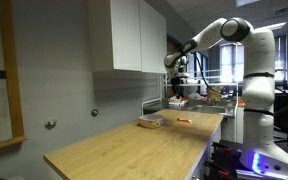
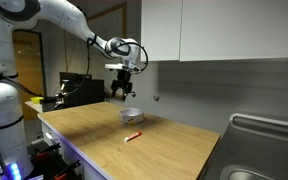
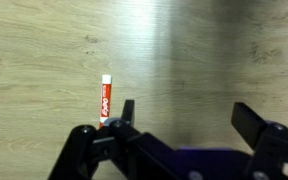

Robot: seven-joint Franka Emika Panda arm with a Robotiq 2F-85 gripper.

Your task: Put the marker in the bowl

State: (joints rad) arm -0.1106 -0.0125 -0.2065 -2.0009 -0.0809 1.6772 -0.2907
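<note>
My gripper is to move next to the marker's red body [image 1: 184, 121] [image 3: 104, 115] and close there beside the white lettering, so the marker's white end stays free.
The marker [image 3: 105, 100] is a thin red-orange stick with a white end, lying on the wooden counter; in the wrist view it sits just left of my left finger. It also shows in both exterior views [image 1: 183, 120] [image 2: 133, 136]. The bowl [image 1: 150, 123] [image 2: 131, 116] is shallow and whitish, resting on the counter a short way from the marker. My gripper [image 3: 189, 115] [image 2: 125, 88] [image 1: 179, 88] hangs well above the counter, open and empty.
White wall cabinets [image 1: 129, 35] hang over the counter's back edge. A metal sink [image 2: 264, 150] lies at one end of the counter. Cluttered lab benches and equipment [image 1: 209, 95] stand beyond the robot's base.
</note>
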